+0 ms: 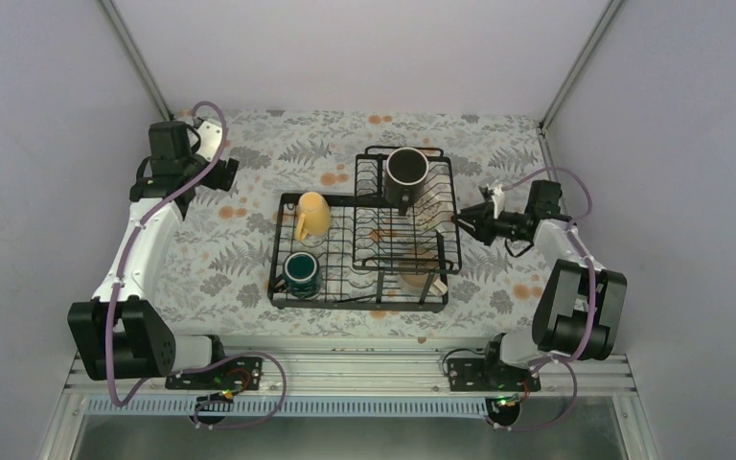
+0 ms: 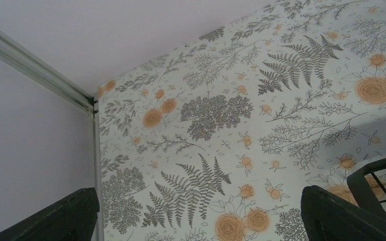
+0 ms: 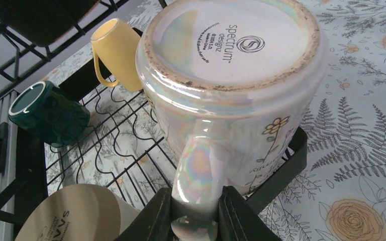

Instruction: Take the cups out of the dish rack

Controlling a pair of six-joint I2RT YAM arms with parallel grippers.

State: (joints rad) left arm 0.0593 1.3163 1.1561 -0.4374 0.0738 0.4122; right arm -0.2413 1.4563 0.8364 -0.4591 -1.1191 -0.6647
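Note:
My right gripper should set the white iridescent mug down and release it on the floral tablecloth (image 1: pixel 540 207) beside the nearest side.
The black wire dish rack (image 1: pixel 283 287) stands mid-table. My right gripper (image 3: pixel 196 201) is shut on the handle of a white iridescent mug (image 3: pixel 231 75), which is base-up at the rack's right end (image 1: pixel 434 209). A pale yellow mug (image 1: pixel 312 216) (image 3: pixel 115 50) and a dark teal mug (image 1: pixel 301 273) (image 3: pixel 47 113) sit in the rack's left part. A black mug (image 1: pixel 407 172) stands in the raised basket. A cream mug (image 1: pixel 420 273) (image 3: pixel 75 213) lies near the front. My left gripper (image 1: pixel 225 172) (image 2: pixel 201 221) is open over bare cloth, left of the rack.
The floral tablecloth (image 1: pixel 211 259) covers the table. White enclosure walls with metal posts (image 2: pixel 35 68) close in the back and sides. A corner of the rack (image 2: pixel 382 175) shows at the right of the left wrist view.

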